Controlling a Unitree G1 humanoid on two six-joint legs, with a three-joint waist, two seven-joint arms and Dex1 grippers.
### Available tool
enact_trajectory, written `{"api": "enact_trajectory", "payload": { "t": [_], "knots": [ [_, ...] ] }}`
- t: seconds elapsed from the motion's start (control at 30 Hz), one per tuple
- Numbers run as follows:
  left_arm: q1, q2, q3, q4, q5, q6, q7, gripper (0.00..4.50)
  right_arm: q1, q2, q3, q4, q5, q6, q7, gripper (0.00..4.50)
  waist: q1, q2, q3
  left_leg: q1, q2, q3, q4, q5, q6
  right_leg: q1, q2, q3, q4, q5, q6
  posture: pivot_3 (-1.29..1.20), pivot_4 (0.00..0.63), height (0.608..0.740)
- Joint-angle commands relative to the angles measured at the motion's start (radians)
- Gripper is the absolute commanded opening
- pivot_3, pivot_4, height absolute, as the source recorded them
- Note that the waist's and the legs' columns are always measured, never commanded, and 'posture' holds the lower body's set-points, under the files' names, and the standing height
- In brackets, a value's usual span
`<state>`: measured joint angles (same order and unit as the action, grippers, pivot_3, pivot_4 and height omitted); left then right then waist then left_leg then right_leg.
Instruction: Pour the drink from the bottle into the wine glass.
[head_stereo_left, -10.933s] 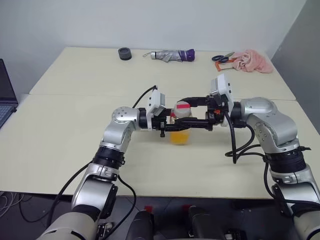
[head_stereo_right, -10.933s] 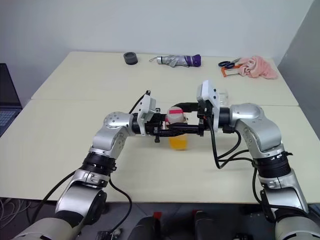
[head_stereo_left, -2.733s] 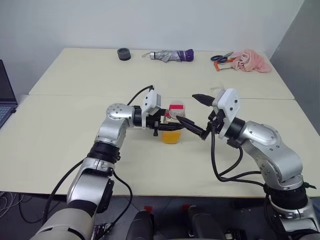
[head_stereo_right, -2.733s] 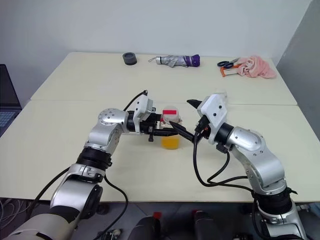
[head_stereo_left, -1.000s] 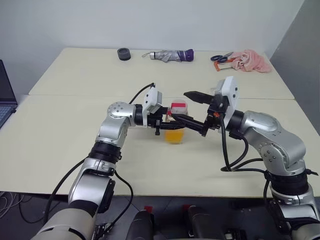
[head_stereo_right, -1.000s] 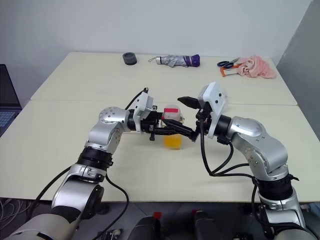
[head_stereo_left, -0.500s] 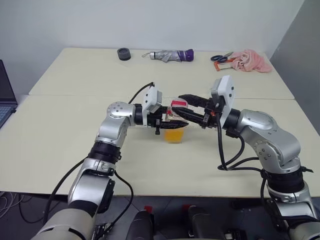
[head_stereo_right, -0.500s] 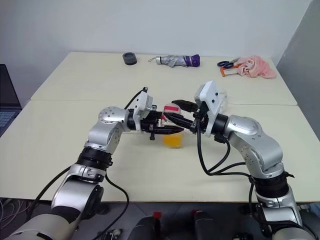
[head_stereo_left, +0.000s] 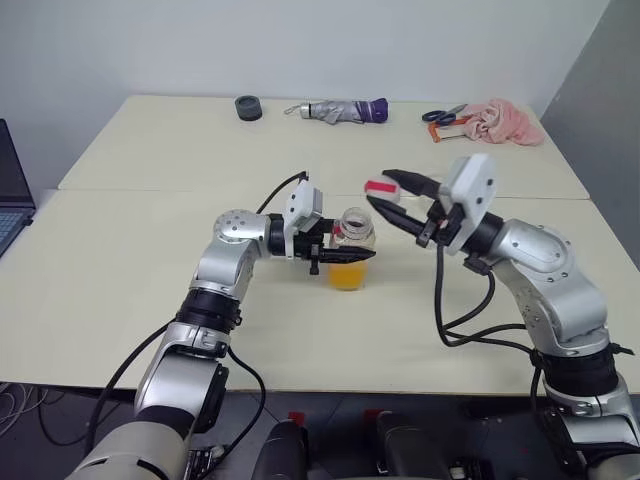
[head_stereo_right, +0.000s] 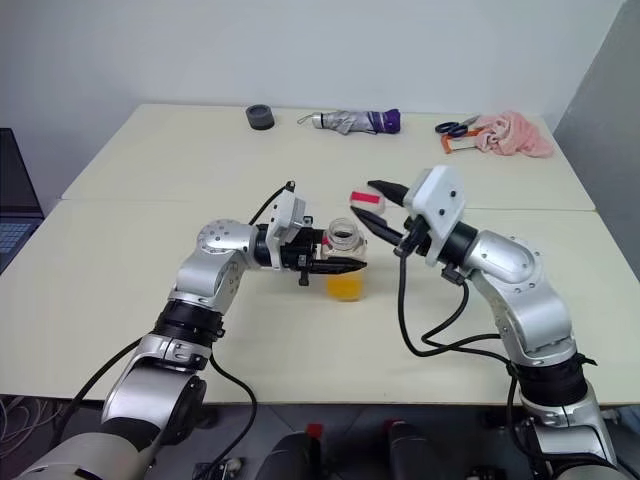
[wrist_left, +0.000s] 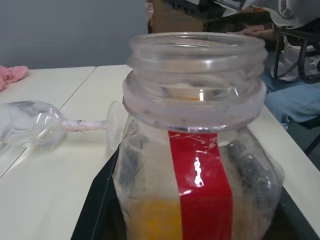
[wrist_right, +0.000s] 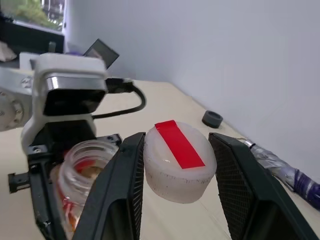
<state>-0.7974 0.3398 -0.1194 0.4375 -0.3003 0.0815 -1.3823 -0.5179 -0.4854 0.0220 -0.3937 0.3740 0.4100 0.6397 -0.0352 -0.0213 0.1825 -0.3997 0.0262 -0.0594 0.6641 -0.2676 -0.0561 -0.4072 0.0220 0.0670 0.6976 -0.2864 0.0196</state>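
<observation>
My left gripper is going to set the bottle down on the table seam's near side (head_stereo_left: 216, 238), in front of the black tape roll.
The bottle (head_stereo_left: 350, 248) is held upright above the table with my left gripper (head_stereo_left: 362, 256) shut on its body. Its mouth (wrist_left: 196, 55) is uncovered, and the orange drink (head_stereo_left: 345, 274) fills its lower part. Just above and to the right of the mouth, my right gripper (head_stereo_left: 378, 188) is shut on the red-and-white cap (wrist_right: 179, 160). In the left wrist view the wine glass (wrist_left: 30, 122) lies on its side on the table behind the bottle, with its foot (wrist_left: 114, 125) turned toward the bottle.
Along the table's far edge lie a black tape roll (head_stereo_left: 248, 107), a folded umbrella (head_stereo_left: 345, 110), scissors (head_stereo_left: 443, 115) and a pink cloth (head_stereo_left: 505, 120). A laptop (head_stereo_left: 10, 190) sits at the left edge.
My right gripper closed on the cap and carried it up and to the right, off the bottle, leaving the mouth uncovered. The left gripper and the bottle stayed put.
</observation>
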Motion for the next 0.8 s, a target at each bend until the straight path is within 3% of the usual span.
{"api": "enact_trajectory", "payload": {
  "t": [0.03, 0.13, 0.27, 0.5, 0.63, 0.77, 0.8],
  "knots": [
    [-0.005, 0.007, 0.022, -0.048, -0.023, 0.002, 0.019, 1.70, 0.082, -0.056, -0.115, -0.070, 0.055, 0.060, -0.007, 1.69, 0.003, 0.000, 0.000, 0.000, 0.000, 0.000, 0.000, 0.000, 0.000, 0.000, 0.000, 0.000, 0.000, 0.000, 0.000, 0.00, 0.150, 0.740],
    [0.001, 0.014, 0.036, -0.049, -0.026, 0.009, 0.038, 1.70, 0.237, -0.117, -0.209, -0.044, 0.044, 0.087, -0.015, 1.69, 0.009, 0.000, 0.000, 0.000, -0.001, -0.001, 0.000, 0.000, 0.000, 0.001, -0.001, -0.001, -0.001, 0.000, 0.000, 0.00, 0.150, 0.740],
    [0.011, 0.026, 0.064, -0.072, -0.049, 0.041, 0.070, 1.70, 0.439, -0.157, -0.285, 0.105, -0.093, -0.014, -0.077, 1.69, 0.009, 0.000, 0.000, 0.000, -0.003, 0.001, 0.000, 0.000, 0.000, 0.001, -0.003, 0.001, -0.001, 0.000, 0.000, 0.00, 0.150, 0.740],
    [0.035, 0.048, 0.077, -0.112, -0.063, 0.073, 0.085, 1.70, 0.533, -0.117, -0.272, 0.170, -0.086, -0.054, -0.062, 1.69, -0.014, 0.000, 0.000, 0.003, 0.000, 0.003, -0.001, 0.000, 0.000, 0.001, 0.001, 0.004, 0.001, 0.000, 0.000, 0.00, 0.150, 0.740],
    [0.039, 0.083, 0.104, -0.119, -0.067, 0.089, 0.112, 1.70, 0.530, -0.095, -0.296, 0.175, -0.031, -0.039, -0.048, 3.06, -0.016, 0.000, 0.000, 0.003, 0.001, 0.003, -0.001, 0.000, 0.000, 0.001, 0.002, 0.004, 0.001, 0.000, 0.000, 0.00, 0.150, 0.740],
    [0.042, 0.109, 0.163, -0.106, -0.090, 0.117, 0.179, 1.70, 0.539, -0.142, -0.315, 0.124, 0.011, -0.007, 0.008, 4.48, -0.013, 0.000, 0.000, 0.003, 0.001, 0.003, 0.000, 0.000, 0.000, 0.001, 0.001, 0.004, 0.001, 0.000, 0.000, 0.00, 0.150, 0.740],
    [0.050, 0.119, 0.184, -0.106, -0.092, 0.119, 0.201, 1.70, 0.553, -0.160, -0.311, 0.099, 0.021, 0.001, 0.033, 4.50, -0.012, 0.000, 0.000, 0.003, 0.000, 0.003, 0.000, 0.000, 0.000, 0.001, 0.001, 0.004, 0.001, 0.000, 0.000, 0.00, 0.150, 0.740]
  ]
}}
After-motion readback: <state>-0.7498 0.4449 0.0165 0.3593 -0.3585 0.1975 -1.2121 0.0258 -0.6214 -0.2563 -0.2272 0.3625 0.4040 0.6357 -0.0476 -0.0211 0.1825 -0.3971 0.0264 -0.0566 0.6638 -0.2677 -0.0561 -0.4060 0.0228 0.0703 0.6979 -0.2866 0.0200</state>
